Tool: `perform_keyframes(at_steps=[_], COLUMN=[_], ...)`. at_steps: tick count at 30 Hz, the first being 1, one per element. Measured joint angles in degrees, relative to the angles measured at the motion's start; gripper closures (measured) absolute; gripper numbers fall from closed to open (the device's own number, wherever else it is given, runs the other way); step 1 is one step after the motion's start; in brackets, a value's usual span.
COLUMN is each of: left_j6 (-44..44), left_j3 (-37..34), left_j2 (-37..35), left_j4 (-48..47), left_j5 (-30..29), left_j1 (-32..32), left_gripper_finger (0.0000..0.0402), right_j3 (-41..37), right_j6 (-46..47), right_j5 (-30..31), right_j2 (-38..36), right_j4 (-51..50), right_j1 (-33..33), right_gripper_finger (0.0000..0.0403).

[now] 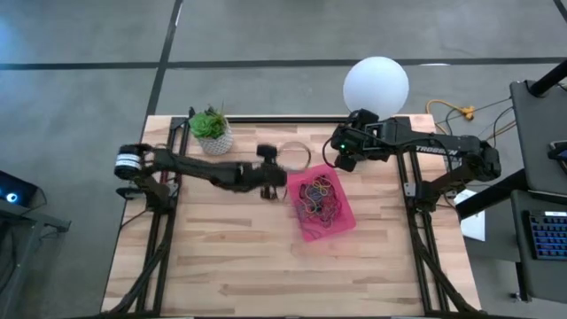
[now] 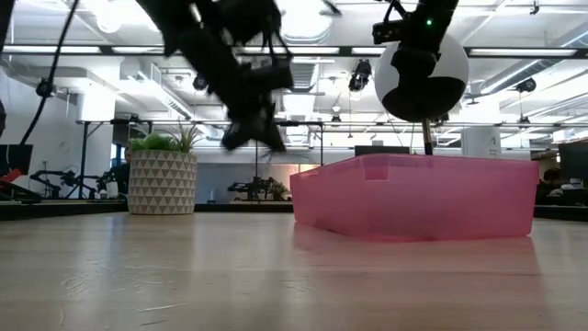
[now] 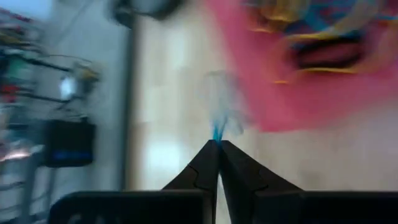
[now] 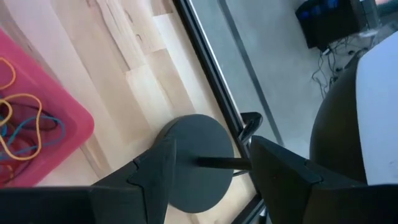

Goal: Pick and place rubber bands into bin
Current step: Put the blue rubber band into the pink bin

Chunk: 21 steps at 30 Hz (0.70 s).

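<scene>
My left gripper is going to let go of the blue rubber band, now hanging just beside the bin, on top of the coloured rubber bands in the pink bin (image 1: 317,197) (image 3: 329,40).
The pink bin (image 1: 324,206) lies on the table's middle and holds many coloured rubber bands (image 1: 319,197); it also shows in the low view (image 2: 418,195) and the left wrist view (image 3: 298,74). My left gripper (image 1: 270,175) hangs above the table just left of the bin, shut on a thin blue rubber band (image 3: 217,129), which is blurred. A large thin loop (image 1: 297,156) of the arm's own cable hangs in the air just beyond it. My right gripper (image 1: 344,156) is open and empty at the bin's far side, over a lamp's dark round base (image 4: 196,162). My left gripper pinches the blue rubber band (image 3: 217,132) between its two fingertips. Only a short blurred piece shows past the tips, clear of the table. Which part of the loop it has, I cannot tell.
A white pot with a green plant (image 1: 213,131) stands at the far left. A white globe lamp (image 1: 376,84) stands at the far edge, its base under my right gripper. Bare wood lies at the table's near side (image 1: 266,266).
</scene>
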Motion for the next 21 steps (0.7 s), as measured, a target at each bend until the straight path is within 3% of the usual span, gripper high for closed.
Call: perform_keyframes(at_steps=[3,7,13,19,21], left_j6=[5.1,7.4,2.2,-7.9,-11.0], left_j3=[3.5,9.1,17.8,20.3,21.3], left_j2=[-3.9,-6.2,-4.3,5.5,9.7], left_j4=[0.4,-0.6,-0.7,-0.9,-0.4], left_j5=[-2.2,-0.6,16.1,33.4,35.4], left_j1=[1.4,1.8,1.6,2.2,2.2], left_gripper_finger=[0.0401,0.0401,0.0401,0.0401,0.0401], right_j3=[0.0,0.0,0.0,-0.1,-0.1], right_j6=[2.4,4.4,8.7,12.0,13.2], right_j5=[0.0,-0.1,0.0,0.0,0.2], right_j2=[0.0,0.0,0.0,0.0,0.0], right_j4=[-0.4,-0.9,-4.1,-7.0,-7.1], right_j1=[0.1,0.7,1.5,1.8,1.8], right_gripper_finger=[0.0209,0.0209,0.0209,0.0209,0.0209])
